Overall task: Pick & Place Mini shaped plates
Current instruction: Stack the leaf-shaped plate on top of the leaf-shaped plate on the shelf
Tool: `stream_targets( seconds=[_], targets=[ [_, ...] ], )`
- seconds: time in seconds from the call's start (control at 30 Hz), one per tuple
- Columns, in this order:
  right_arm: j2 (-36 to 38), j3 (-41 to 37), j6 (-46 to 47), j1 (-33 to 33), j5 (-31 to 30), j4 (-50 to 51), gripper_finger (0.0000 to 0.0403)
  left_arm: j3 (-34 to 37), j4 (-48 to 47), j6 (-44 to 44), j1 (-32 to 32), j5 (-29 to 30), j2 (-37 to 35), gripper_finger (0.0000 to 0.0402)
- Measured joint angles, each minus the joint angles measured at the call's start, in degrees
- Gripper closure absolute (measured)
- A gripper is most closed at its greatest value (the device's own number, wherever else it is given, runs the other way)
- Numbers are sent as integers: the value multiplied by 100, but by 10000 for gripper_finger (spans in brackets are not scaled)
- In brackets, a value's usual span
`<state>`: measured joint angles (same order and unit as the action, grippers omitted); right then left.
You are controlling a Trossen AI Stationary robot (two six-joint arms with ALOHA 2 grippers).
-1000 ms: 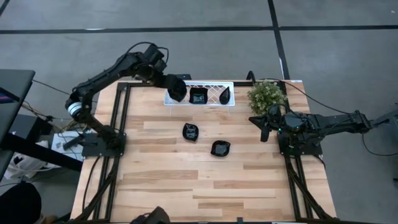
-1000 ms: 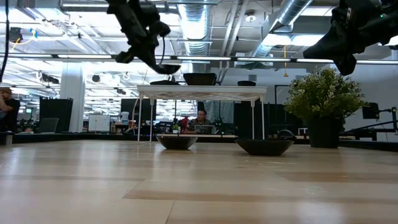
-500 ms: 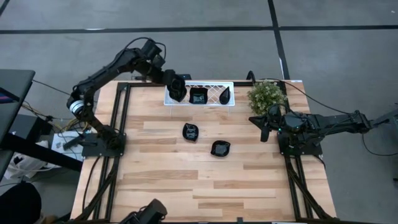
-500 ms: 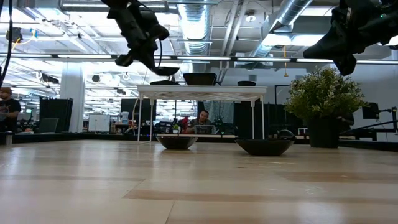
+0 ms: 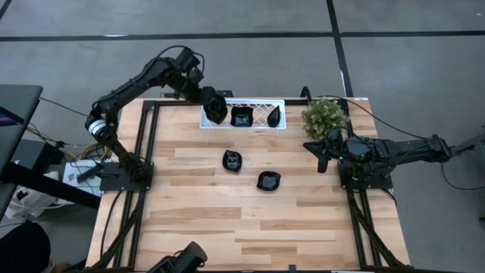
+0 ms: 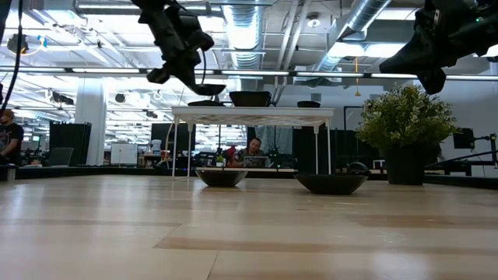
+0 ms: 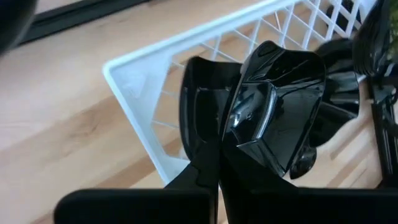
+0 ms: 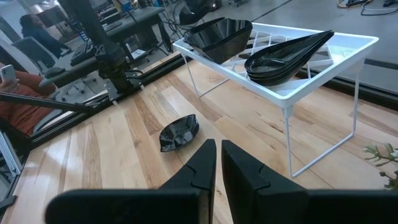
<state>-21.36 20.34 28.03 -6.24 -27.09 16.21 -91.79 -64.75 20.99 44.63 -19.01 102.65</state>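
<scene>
My left gripper is going to let go of the black mini plate on top of the leaf-shaped plate (image 5: pixel 217 114) (image 7: pixel 219 117) at the white lattice tray's end, next to the middle plate.
My left gripper (image 5: pixel 214 106) hangs over the left end of the white lattice tray (image 5: pixel 258 123) at the table's far edge, shut on a glossy black mini plate (image 7: pixel 277 106). In the low view that plate (image 6: pixel 205 89) hangs just above the tray top (image 6: pixel 253 111). Three more plates or stacks rest in the tray (image 5: pixel 242 117) (image 5: pixel 274 115), one of them under the held plate. Another two lie on the wood (image 5: pixel 232 160) (image 5: pixel 268 180). My right gripper (image 5: pixel 322 157) waits shut and holding nothing at the right edge, beside the plant. My left gripper pinches the plate's rim (image 7: pixel 235 134) between its two fingers, which slant down from the table's far left. The plate is lifted clear and hangs below the fingertips, roughly level in the low view, over the tray's left end.
A green potted plant (image 5: pixel 324 117) stands at the far right, close to the tray's right end. Black frame rails (image 5: pixel 144 144) (image 5: pixel 356 205) run along both sides of the table. Bare wood (image 5: pixel 242 220) fills the near half.
</scene>
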Motion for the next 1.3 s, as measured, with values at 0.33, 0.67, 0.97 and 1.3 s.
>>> stream_targets(
  seconds=[0.33, 0.67, 0.97, 1.3],
  targets=[
    [2, 0, 0, 2, 0, 0, 381, 0, -37, -17, -80, 136, 133, 399],
    [2, 0, 0, 0, 0, 0, 381, 2, -42, 47, -116, 247, 219, 399],
    [1, 0, 0, 0, 0, 2, 381, 2, -71, 68, -154, 250, 323, 399],
    [1, 1, -1, 1, 0, 1, 381, 7, -65, 68, -189, 274, 352, 398]
  ],
)
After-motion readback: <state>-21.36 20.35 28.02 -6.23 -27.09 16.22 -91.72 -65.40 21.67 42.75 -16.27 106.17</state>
